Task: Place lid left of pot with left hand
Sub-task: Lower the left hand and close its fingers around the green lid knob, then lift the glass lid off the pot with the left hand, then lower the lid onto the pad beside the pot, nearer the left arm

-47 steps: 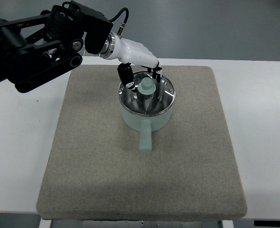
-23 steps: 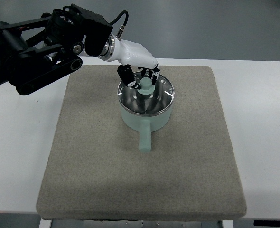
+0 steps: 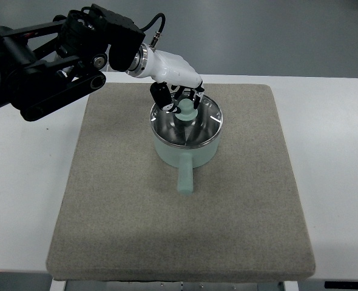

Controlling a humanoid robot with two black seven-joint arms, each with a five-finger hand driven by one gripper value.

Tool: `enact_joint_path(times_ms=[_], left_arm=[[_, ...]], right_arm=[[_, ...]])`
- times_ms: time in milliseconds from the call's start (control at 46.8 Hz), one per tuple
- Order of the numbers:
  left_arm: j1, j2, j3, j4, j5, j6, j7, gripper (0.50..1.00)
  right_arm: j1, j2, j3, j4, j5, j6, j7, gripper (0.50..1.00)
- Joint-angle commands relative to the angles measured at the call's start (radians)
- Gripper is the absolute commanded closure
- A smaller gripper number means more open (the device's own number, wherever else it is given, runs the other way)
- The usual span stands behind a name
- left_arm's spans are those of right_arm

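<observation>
My left gripper will let go of the lid on the grey mat (image 3: 104, 131) beside the pot, by the mat's edge near my arm.
A pale green pot (image 3: 185, 151) with a short handle pointing toward me stands near the middle of the grey mat (image 3: 130, 200). Its clear glass lid (image 3: 188, 126) sits on top, with a pale green knob (image 3: 185, 109) at its centre. My left hand (image 3: 180, 100), white with black fingertips, comes in from the upper left and its fingers are curled around the knob. The lid looks still seated on the pot's rim.
The mat lies on a white table (image 3: 337, 157). The black left arm (image 3: 51, 60) spans the upper left corner, over the table's left part. Bare mat stretches to the pot's left and toward the front.
The left hand's fingers have closed in around the lid's knob over the last second. The pot and lid have stayed in place.
</observation>
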Motion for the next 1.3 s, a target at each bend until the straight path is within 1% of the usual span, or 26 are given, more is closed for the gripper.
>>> enact_joint_path(times_ms=[0,363,513,683,726,940,1089,1196,1282], left_arm=[[-0.001,0.000,-0.001,-0.001,-0.001,0.000,0.000,1.000],[-0.015,-0.001,-0.018,-0.012,-0.001,0.000,0.001,1.000],[-0.041,-0.001,-0.018,-0.019,-0.001,0.000,0.001,1.000],[-0.058,0.022,-0.030,-0.027,-0.001,0.000,0.001,1.000],[-0.056,0.041,-0.035,-0.031,-0.001,0.000,0.000,1.000],[-0.037,0.213,-0.043,-0.090,-0.001,0.000,-0.002,1.000],[0.029,0.331,-0.099,-0.133,0.025,0.000,-0.002,1.000],[0.048,0.387,-0.101,-0.137,0.041,0.000,-0.002,1.000],[0.085,0.407,-0.109,-0.137,0.042,0.000,-0.002,1.000]], right_arm=[[0.000,0.000,0.000,0.000,0.000,0.000,0.000,0.579],[0.000,0.000,0.000,0.000,0.000,0.000,0.000,0.579],[0.000,0.000,0.000,0.000,0.000,0.000,0.000,0.579],[0.000,0.000,0.000,0.000,0.000,0.000,0.000,0.579],[0.000,0.000,0.000,0.000,0.000,0.000,0.000,0.579],[0.000,0.000,0.000,0.000,0.000,0.000,0.000,0.579],[0.000,0.000,0.000,0.000,0.000,0.000,0.000,0.579],[0.000,0.000,0.000,0.000,0.000,0.000,0.000,0.579],[0.000,0.000,0.000,0.000,0.000,0.000,0.000,0.576]])
